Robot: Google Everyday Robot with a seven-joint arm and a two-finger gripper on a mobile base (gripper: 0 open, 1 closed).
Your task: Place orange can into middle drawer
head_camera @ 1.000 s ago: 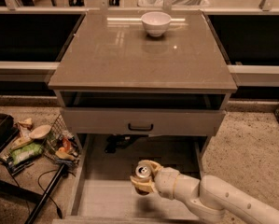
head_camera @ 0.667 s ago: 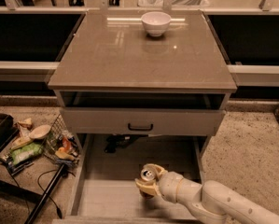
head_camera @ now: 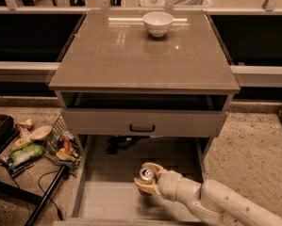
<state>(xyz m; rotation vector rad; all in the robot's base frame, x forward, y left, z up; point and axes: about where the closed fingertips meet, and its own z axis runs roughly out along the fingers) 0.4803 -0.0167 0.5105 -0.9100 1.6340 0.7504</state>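
Next, my gripper lets go of the orange can on the middle drawer's pale bottom [head_camera: 140,174], in front of the dark object.
The orange can [head_camera: 147,174] stands upright with its silver top and pull-tab facing up. My gripper [head_camera: 147,181] is shut on the can and holds it low over the pale plank floor of the open middle drawer [head_camera: 107,199], near the drawer's centre. My white arm [head_camera: 216,201] reaches in from the lower right. I cannot tell whether the can touches the floor.
A grey drawer front with a small black handle [head_camera: 142,127] sits above the open drawer. A white bowl [head_camera: 158,23] stands on the cabinet top. A wire basket with snack packets [head_camera: 60,147] and a black pole [head_camera: 46,197] lie on the floor at left. A dark object [head_camera: 119,142] lies at the drawer's back.
My gripper with the can has moved slightly lower and a little right over the drawer floor. Nothing else has moved.
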